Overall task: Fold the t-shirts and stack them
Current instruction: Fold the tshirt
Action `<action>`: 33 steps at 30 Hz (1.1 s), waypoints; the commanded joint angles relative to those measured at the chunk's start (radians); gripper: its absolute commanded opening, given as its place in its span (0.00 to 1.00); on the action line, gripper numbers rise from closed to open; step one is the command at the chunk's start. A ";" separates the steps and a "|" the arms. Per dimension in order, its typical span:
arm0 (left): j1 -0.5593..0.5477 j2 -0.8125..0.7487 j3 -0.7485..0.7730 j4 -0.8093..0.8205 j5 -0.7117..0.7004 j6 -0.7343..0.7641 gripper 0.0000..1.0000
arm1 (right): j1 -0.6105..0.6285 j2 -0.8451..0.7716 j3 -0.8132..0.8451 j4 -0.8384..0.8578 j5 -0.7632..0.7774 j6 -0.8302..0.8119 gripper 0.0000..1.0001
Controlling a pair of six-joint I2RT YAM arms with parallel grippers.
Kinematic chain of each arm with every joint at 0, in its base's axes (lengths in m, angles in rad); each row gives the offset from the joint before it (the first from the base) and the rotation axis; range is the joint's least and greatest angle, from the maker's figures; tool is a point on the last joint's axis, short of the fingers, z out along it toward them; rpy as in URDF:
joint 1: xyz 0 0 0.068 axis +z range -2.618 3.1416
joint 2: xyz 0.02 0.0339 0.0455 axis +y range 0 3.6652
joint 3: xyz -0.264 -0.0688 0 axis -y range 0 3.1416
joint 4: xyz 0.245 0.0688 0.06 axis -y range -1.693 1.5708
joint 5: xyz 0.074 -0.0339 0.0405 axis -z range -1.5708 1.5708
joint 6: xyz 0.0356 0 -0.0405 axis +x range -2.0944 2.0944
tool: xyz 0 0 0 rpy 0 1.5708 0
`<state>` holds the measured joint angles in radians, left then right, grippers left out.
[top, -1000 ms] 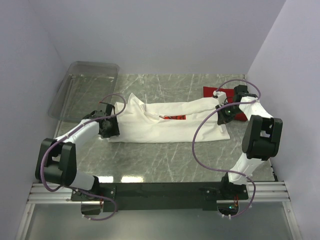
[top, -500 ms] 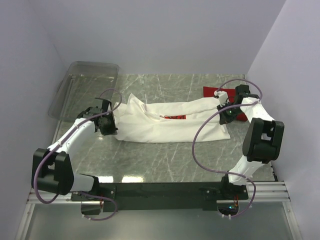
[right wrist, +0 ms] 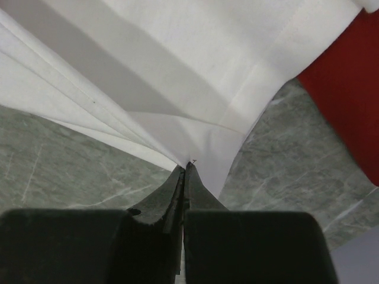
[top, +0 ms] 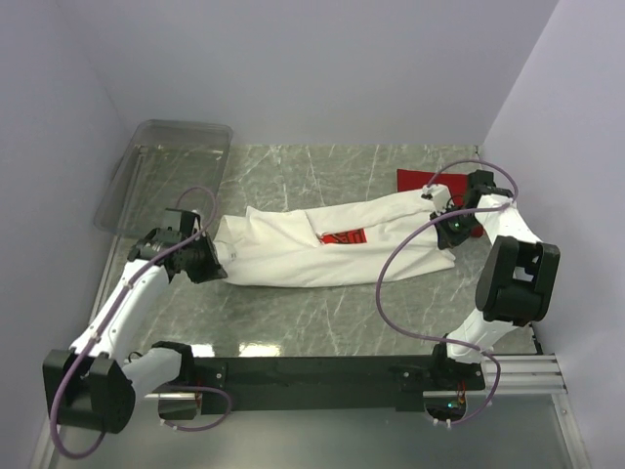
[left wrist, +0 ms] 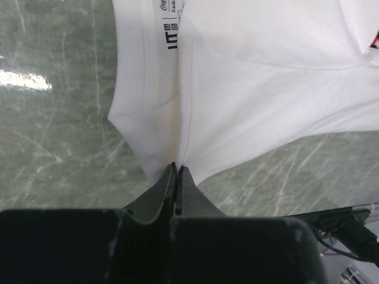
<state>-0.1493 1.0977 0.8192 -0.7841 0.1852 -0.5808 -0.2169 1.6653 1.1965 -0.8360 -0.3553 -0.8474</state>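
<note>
I need to open my right gripper, which pinches a slanting fold of the white t-shirt while the t-shirt's corner sticks out beside the fingers, and take that corner [right wrist: 217,183] to straighten the t-shirt.
The white t-shirt [top: 322,244] with its red chest print is stretched left to right across the marble table, lifted at both ends. My left gripper [top: 217,256] is shut on the shirt's left end by the collar; in the left wrist view the cloth [left wrist: 249,100] fans out from my left gripper [left wrist: 177,167]. My right gripper [top: 444,223] is shut on the shirt's right end, and the right wrist view shows folds of the white shirt [right wrist: 177,77] pinched at my right gripper [right wrist: 186,165]. The red t-shirt [top: 425,181] lies at the back right, partly behind the right arm, and shows again as red t-shirt [right wrist: 349,89].
A clear plastic bin [top: 166,171] leans at the back left corner. Pale grey walls close in the left, back and right sides. The black rail [top: 312,376] with both arm bases runs along the near edge.
My left gripper has shut on the shirt's left end and pulled it leftward and toward the near side. The shirt is now drawn taut between both grippers. The right gripper lifted slightly.
</note>
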 commanded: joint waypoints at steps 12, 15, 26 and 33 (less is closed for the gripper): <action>0.005 -0.182 -0.156 -0.070 0.115 -0.054 0.01 | -0.029 -0.004 -0.031 -0.023 0.027 -0.047 0.00; 0.004 -0.182 -0.150 -0.092 0.117 -0.044 0.01 | -0.029 -0.002 -0.028 -0.041 0.027 -0.064 0.00; 0.007 -0.272 -0.031 -0.159 0.042 -0.053 0.62 | -0.041 -0.079 -0.008 -0.048 0.050 -0.062 0.37; 0.007 -0.288 -0.086 0.066 0.051 -0.100 0.64 | -0.088 -0.122 0.012 -0.031 -0.013 -0.011 0.44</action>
<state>-0.1490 0.8001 0.7555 -0.8536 0.2379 -0.6441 -0.2806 1.5730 1.1690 -0.8711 -0.3271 -0.8791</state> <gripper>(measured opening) 0.639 0.435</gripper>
